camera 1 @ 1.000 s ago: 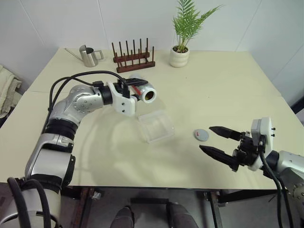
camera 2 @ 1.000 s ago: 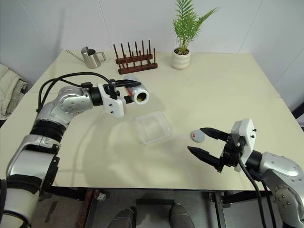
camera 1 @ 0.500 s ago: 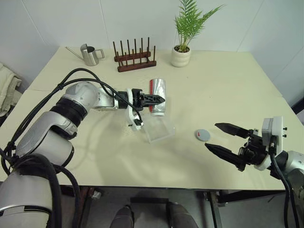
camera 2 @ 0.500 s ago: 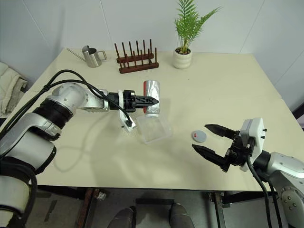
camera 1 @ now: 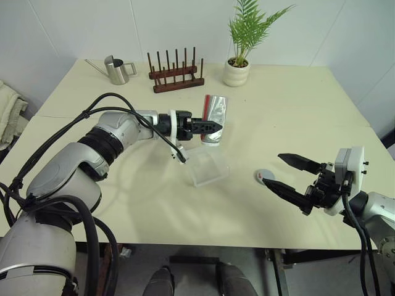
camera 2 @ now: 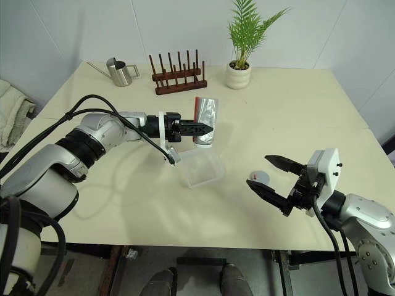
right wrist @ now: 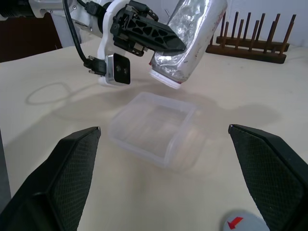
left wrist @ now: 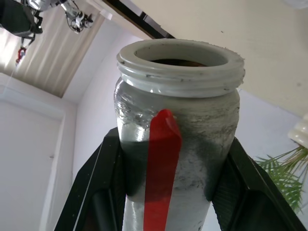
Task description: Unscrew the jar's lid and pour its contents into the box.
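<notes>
The robot's left gripper should set the jar down on the table (camera 1: pixel 158 152) next to the box, on the side facing away from the grey lid.
My left gripper (camera 1: pixel 216 126) is shut on the jar (camera 1: pixel 215 117), an opaque silvery cylinder with a red stripe. The jar is tipped mouth-down above the far edge of the box (camera 1: pixel 207 168), a shallow clear tray on the table. In the left wrist view the jar (left wrist: pixel 178 139) sits between both fingers (left wrist: pixel 98 192), its open mouth dark inside; the contents are too small to make out. The grey lid (camera 1: pixel 264 177) lies on the table right of the box. My right gripper (camera 1: pixel 274 171) hovers wide open beside the lid, holding nothing, and points toward the box (right wrist: pixel 151 127).
Along the table's far side stand a steel watering can (camera 1: pixel 115 70), a wooden peg rack (camera 1: pixel 174 78) and a potted plant (camera 1: pixel 237 69). A cloth (camera 1: pixel 8 114) lies off the table's left edge.
The left wrist has rolled and moved right: the jar went from lying level with its mouth toward me to tipped mouth-down over the box. The right gripper has stayed open in place.
</notes>
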`<state>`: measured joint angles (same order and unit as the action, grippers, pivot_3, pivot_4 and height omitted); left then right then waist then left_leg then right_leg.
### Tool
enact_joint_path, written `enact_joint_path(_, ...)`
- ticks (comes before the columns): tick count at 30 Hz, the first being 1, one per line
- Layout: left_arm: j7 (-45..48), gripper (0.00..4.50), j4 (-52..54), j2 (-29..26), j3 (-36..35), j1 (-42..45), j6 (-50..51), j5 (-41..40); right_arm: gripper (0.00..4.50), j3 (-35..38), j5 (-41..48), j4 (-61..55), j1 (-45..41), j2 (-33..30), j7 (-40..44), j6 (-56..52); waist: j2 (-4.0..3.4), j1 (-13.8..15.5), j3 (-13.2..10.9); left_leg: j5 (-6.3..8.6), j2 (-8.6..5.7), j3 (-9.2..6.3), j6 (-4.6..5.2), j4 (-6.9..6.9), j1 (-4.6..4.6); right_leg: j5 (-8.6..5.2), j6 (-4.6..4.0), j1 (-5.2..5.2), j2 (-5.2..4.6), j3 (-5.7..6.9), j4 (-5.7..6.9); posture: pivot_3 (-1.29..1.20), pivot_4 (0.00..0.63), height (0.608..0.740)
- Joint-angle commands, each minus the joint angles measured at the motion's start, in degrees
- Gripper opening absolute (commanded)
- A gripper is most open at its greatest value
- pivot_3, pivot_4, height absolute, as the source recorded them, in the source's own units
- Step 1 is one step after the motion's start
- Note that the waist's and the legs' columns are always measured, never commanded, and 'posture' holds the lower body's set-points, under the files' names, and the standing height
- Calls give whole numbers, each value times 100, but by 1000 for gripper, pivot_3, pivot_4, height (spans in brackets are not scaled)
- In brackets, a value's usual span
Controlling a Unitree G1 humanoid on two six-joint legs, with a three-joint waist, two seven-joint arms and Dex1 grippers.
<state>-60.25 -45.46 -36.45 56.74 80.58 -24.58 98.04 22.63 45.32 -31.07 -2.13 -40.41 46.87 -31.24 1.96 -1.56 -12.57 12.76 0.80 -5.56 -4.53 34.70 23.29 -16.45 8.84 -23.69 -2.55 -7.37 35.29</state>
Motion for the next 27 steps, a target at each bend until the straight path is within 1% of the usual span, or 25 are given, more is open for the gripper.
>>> enact_joint_path(1,-256,1877,82,-7,56,145,359,77,4481,59,-5,25,-134,-117,17,128,0,-2,0,0,0,0,0,2,0,0,0,0,0,0,2,0,150,740)
enact_joint_path(5,-571,1877,76,-35,142,136,651,182,4481,61,-25,101,-182,-136,77,149,0,-1,0,0,-1,0,0,18,-1,0,0,0,1,-1,15,0,150,740)
enact_joint_path(11,-1486,1877,41,-69,298,106,1117,354,4481,3,-84,245,-291,-190,182,179,0,-5,0,1,-2,0,1,33,-1,0,1,1,1,-2,26,0,150,740)
enact_joint_path(18,-1803,1877,-521,89,583,289,1420,531,4481,-145,-161,440,-535,-227,232,218,0,-5,0,1,-3,1,0,38,-4,0,1,1,1,-2,32,0,150,740)
enact_joint_path(21,-1764,1877,-682,127,538,356,1162,296,4481,-195,-185,457,-558,-221,233,230,0,3,0,1,-4,0,0,37,-2,-1,1,1,0,-2,31,0,150,740)
enact_joint_path(23,-1720,1877,-760,122,442,367,803,21,4481,-212,-200,465,-566,-211,239,226,0,5,0,2,-4,0,0,37,-1,-1,1,1,0,-2,31,0,150,740)
enact_joint_path(24,-1479,1877,-919,146,247,374,292,-404,4481,-212,-205,464,-567,-205,239,227,0,5,0,2,-4,0,1,37,-1,-1,1,1,-1,-2,31,0,150,740)
enact_joint_path(26,-1172,1877,-1050,132,36,369,-285,-903,4481,-199,-205,462,-562,-203,241,231,0,-7,0,2,-4,1,1,36,-1,-1,1,1,-1,-2,32,0,150,740)
enact_joint_path(27,-852,1877,-1210,143,-149,359,-791,-1314,4481,-196,-203,466,-562,-205,241,227,0,-11,0,2,-3,1,1,36,-3,-1,1,1,-1,-3,33,0,150,740)
